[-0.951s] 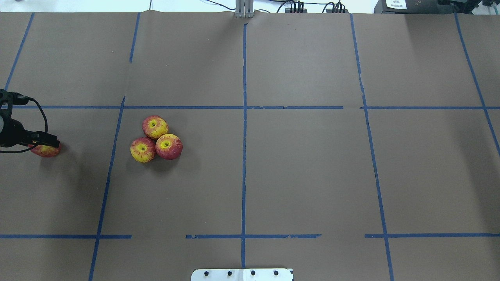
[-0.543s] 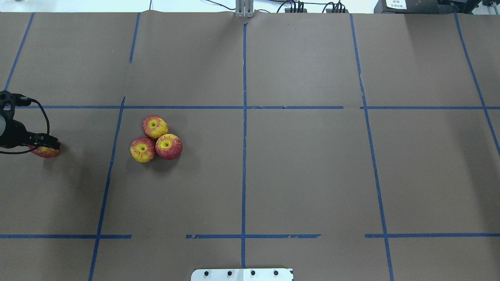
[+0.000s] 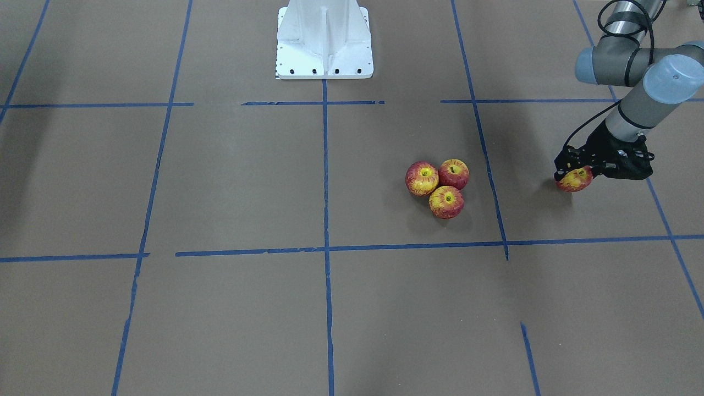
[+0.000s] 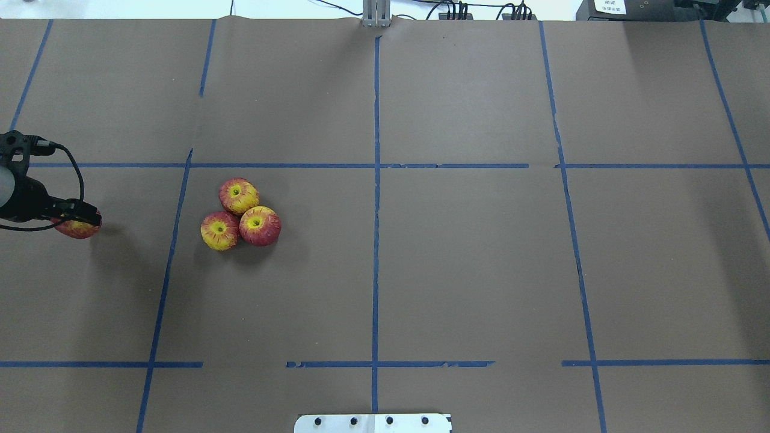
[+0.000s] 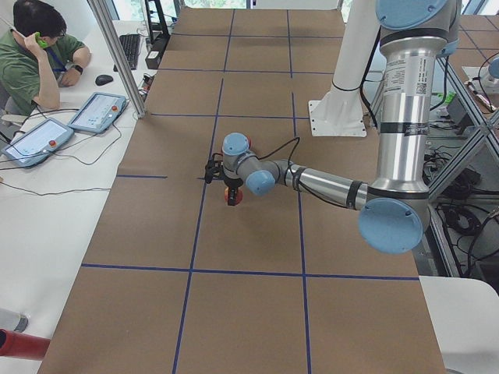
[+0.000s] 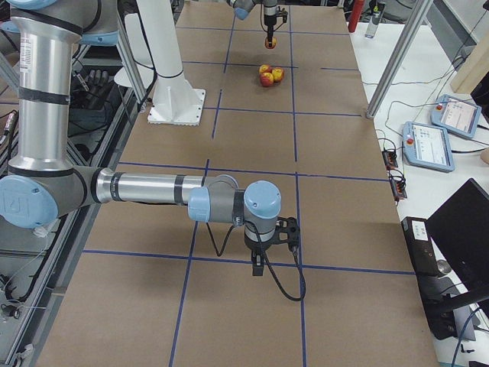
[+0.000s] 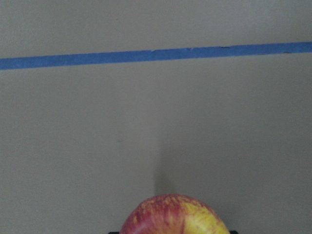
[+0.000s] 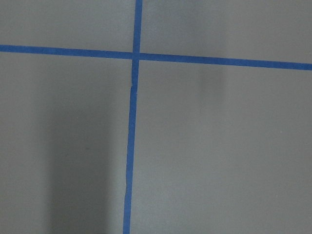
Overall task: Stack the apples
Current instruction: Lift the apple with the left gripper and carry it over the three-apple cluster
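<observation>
I should let go of the apple in my left gripper on top of the three [image 3: 449, 177] touching apples, over the spot where they meet.
Three red-and-yellow apples [image 4: 260, 225] lie touching in a cluster on the brown table left of centre, stem dimples up; the cluster also shows in the front view [image 3: 446, 201]. A fourth apple [image 4: 78, 229] is at the far left edge, held in my left gripper [image 4: 81, 224], which is shut on it just above the table; it also shows in the front view [image 3: 574, 179] and in the left wrist view [image 7: 174, 215]. My right gripper [image 6: 261, 264] shows only in the exterior right view, low over the table; I cannot tell whether it is open or shut.
The table is covered in brown paper with a grid of blue tape lines [image 4: 376, 180]. The white robot base [image 3: 324, 38] stands at the robot's edge. An operator [image 5: 35, 54] sits at a side desk with teach pendants [image 5: 97, 111].
My left gripper has moved a little to the right, toward the cluster, carrying the fourth apple with it. The three clustered apples have not moved.
</observation>
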